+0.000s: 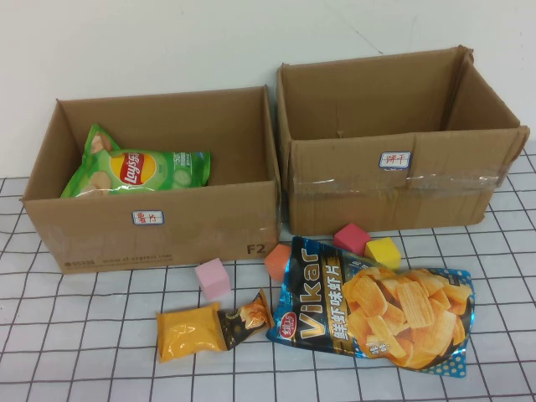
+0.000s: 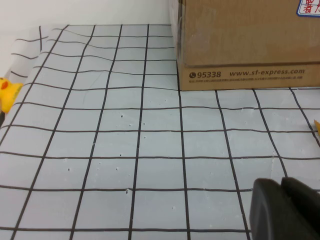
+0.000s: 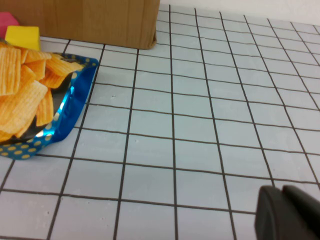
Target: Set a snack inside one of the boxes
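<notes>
The robot's left gripper should next go to the small orange snack pack next to the black packet and close on the orange pack's middle [image 1: 191, 332].
A green Lay's chip bag [image 1: 134, 172] lies inside the left cardboard box [image 1: 151, 226]. The right cardboard box [image 1: 394, 193] looks empty. A blue Vikar chip bag [image 1: 377, 310] lies flat on the grid cloth in front of the right box; it also shows in the right wrist view [image 3: 40, 95]. A small orange snack pack [image 1: 209, 328] lies to its left. Neither arm shows in the high view. My left gripper [image 2: 285, 210] is shut and empty, low over the cloth near the left box's corner [image 2: 250, 45]. My right gripper [image 3: 287, 212] is shut and empty, over bare cloth beside the Vikar bag.
Foam cubes sit between the boxes and the snacks: pink [image 1: 213, 278], orange [image 1: 277, 260], red [image 1: 352, 238] and yellow [image 1: 383, 251]. A yellow object [image 2: 7, 92] shows at the edge of the left wrist view. The cloth ends at a white wall behind the boxes.
</notes>
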Available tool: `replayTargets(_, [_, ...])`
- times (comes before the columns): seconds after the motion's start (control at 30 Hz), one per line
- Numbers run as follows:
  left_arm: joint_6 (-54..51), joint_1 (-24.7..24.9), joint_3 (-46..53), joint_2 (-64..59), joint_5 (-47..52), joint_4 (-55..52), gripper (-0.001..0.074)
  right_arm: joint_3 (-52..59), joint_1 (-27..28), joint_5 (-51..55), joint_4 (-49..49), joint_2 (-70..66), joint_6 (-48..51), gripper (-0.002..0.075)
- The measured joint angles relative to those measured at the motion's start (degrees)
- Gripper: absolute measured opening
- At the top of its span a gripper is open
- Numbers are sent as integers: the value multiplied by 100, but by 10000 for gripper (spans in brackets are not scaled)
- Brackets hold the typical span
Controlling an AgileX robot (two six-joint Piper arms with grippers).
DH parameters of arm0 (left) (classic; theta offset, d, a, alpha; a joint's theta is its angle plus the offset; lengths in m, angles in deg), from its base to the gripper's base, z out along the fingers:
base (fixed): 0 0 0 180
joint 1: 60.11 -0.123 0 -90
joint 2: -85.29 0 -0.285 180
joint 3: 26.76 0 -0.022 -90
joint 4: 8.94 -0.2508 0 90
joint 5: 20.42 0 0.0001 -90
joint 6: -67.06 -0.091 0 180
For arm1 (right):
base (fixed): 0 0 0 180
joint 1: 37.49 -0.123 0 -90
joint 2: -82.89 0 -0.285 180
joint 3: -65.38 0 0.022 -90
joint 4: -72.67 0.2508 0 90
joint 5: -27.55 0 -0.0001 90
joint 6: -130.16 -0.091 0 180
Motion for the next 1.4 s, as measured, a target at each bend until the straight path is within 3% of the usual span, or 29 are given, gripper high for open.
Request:
replayTargets(1.2, [-11,0,0,0,-11,-13,5,0,0,0,0,0,0,-1])
replayTargets(1.4, [-1,0,62,0,-992,-13,5,38,0,-780,13,0,0,-1])
